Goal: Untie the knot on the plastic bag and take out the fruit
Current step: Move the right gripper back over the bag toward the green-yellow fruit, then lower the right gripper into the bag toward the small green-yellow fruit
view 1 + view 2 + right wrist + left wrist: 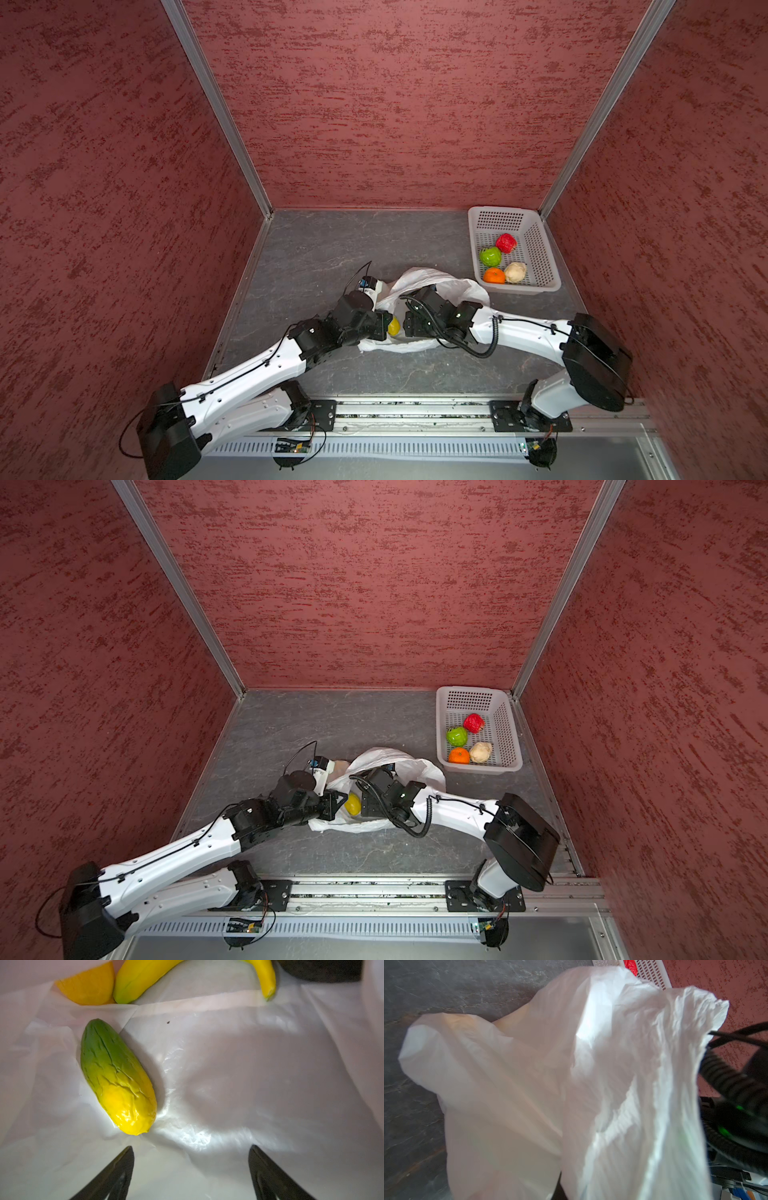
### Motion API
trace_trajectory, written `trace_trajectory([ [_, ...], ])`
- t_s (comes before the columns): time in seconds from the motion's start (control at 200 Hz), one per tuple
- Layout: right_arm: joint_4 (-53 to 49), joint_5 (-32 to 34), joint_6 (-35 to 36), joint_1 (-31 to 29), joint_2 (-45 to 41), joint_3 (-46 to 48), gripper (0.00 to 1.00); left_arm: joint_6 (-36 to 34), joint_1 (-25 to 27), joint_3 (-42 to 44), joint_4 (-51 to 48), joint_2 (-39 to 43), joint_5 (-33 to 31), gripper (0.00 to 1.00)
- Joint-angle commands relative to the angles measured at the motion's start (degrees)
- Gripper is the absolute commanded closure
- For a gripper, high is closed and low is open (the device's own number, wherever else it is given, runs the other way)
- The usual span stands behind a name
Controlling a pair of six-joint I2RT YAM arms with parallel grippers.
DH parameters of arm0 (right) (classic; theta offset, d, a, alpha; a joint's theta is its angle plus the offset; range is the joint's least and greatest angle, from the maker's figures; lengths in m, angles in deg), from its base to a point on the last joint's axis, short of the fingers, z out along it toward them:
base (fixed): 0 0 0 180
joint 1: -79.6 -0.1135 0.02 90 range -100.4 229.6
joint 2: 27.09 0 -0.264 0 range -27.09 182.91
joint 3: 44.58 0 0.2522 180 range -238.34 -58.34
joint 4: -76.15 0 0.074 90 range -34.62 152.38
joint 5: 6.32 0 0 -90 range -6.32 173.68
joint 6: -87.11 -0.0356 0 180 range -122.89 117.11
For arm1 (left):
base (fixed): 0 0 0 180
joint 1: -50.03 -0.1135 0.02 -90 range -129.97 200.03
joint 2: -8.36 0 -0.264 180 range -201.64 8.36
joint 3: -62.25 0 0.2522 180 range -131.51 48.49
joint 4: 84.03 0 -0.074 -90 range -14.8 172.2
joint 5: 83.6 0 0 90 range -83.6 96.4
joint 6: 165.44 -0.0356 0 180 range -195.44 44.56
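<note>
The green-yellow oblong fruit inside the white plastic bag has the yellow half (393,325) (123,1094), where my right gripper should go next and close.
The white plastic bag (419,279) (376,757) lies open mid-table; no knot shows. My left gripper (384,327) is shut on the bag's plastic, which fills the left wrist view as a lifted sheet (612,1084). My right gripper (191,1153) is inside the bag and open, its black fingers (124,1167) spread above the bag's floor with nothing between them. Just ahead of it lies a green-yellow oblong fruit (118,1078). Beyond are a banana (145,976), an orange-yellow piece (87,987) and a dark one (320,970). A yellow fruit (352,804) peeks out between the wrists.
A white perforated basket (494,218) (469,702) stands at the back right. It holds a red berry (506,242), a green apple (491,256), an orange (494,275) and a beige round fruit (515,272). Red walls enclose the grey table on three sides.
</note>
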Motion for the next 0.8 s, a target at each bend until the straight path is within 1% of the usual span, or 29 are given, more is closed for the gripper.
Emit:
trace_trajectory([
  [0.0,5.5,1.6,-2.5,0.2,-0.2,0.6,0.13,-0.8,-0.1,-0.6,-4.1,1.5,-2.6,1.00],
  [0.08,7.6,2.7,-3.6,0.2,0.7,0.6,0.12,-0.9,-0.2,-0.6,-4.9,1.0,-1.6,1.00],
  [0.21,15.7,4.3,-4.2,0.4,0.8,2.2,0.12,-0.5,0.1,-0.3,-5.5,0.2,-0.8,1.00],
  [0.356,16.4,3.0,-3.4,1.1,4.0,-1.8,0.11,-1.1,0.1,-1.3,-7.7,1.3,-3.1,1.00],
  [0.446,18.8,2.7,-3.8,1.2,5.3,-2.0,0.11,-1.8,0.1,-1.8,-8.5,2.0,-4.1,1.00],
  [0.531,20.8,0.0,-4.1,2.0,6.6,-2.6,0.11,-1.8,-0.1,-2.0,-8.5,1.9,-3.9,1.00],
  [0.641,21.4,-2.6,-1.7,1.9,7.7,-4.0,0.12,-1.0,-0.1,-1.9,-9.2,0.9,-3.6,1.00],
  [0.796,21.8,-4.8,3.4,1.6,8.5,-3.8,0.12,0.0,-0.4,-1.0,-7.8,1.6,-4.4,1.00],
])
